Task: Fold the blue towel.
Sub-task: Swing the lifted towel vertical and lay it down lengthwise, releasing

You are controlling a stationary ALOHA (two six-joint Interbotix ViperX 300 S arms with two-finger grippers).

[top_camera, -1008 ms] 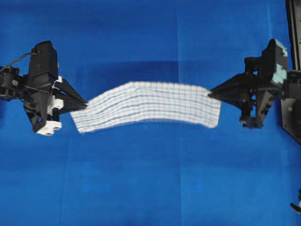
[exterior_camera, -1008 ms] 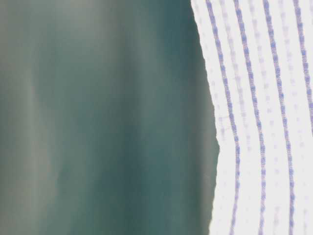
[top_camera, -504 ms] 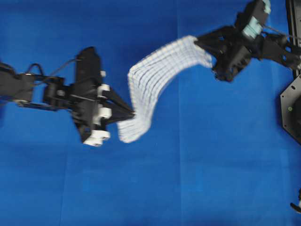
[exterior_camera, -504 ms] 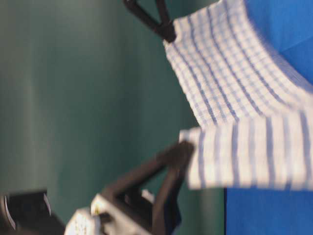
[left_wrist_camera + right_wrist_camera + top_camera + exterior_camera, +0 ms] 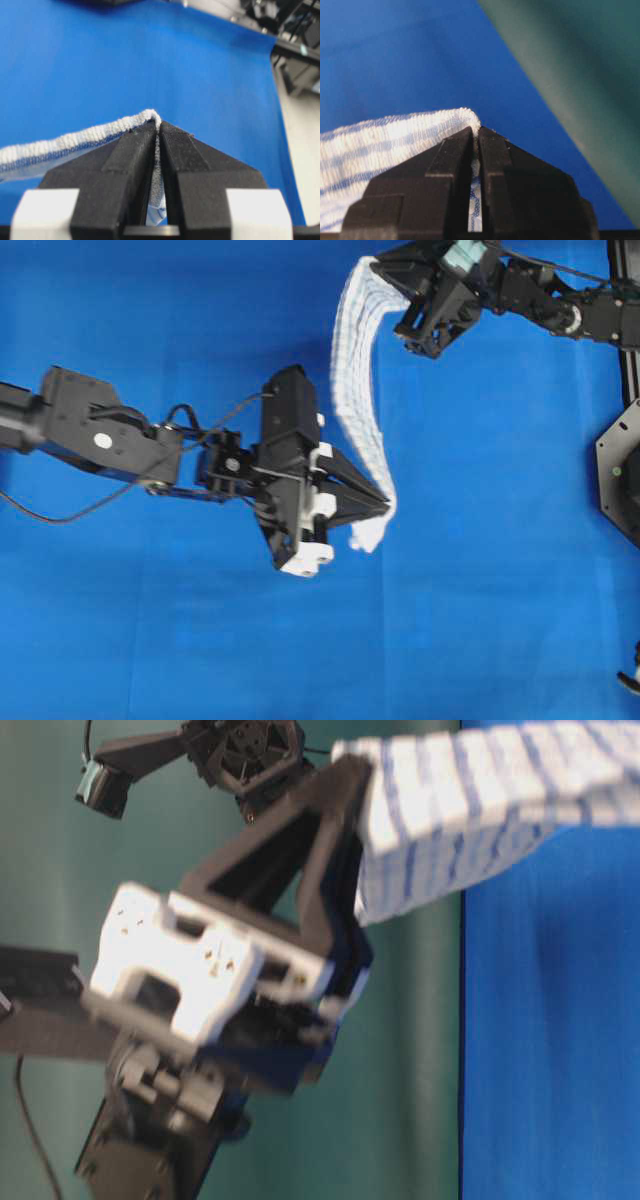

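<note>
I will first lower my left gripper, then open it and let go of the blue-striped towel's near end on the blue table covering [image 5: 326, 537] that is still well beneath its fingers.
The towel [image 5: 350, 390], white with thin blue stripes, hangs off the table as a narrow curved band between my two grippers. My left gripper [image 5: 385, 508] is shut on its near end at the middle of the table, with the hem pinched between the jaws [image 5: 157, 125] and cloth trailing left [image 5: 75, 142]. At the far edge my right gripper [image 5: 385, 275] is shut on the other end; cloth shows in its jaw gap [image 5: 476, 131] and spreads left [image 5: 385, 140]. In the table-level view the left gripper [image 5: 350, 780] holds the towel [image 5: 480, 800] high.
The plain blue table covering [image 5: 480, 590] lies under everything. Black arm-base hardware [image 5: 620, 480] stands at the right edge. A teal-green wall [image 5: 400, 1070] lies behind the table, and the right arm [image 5: 240, 750] reaches in at the top.
The left gripper has swept right to the table's middle. The right gripper has moved left and to the far edge. The towel, stretched left to right before, now runs near to far between them.
</note>
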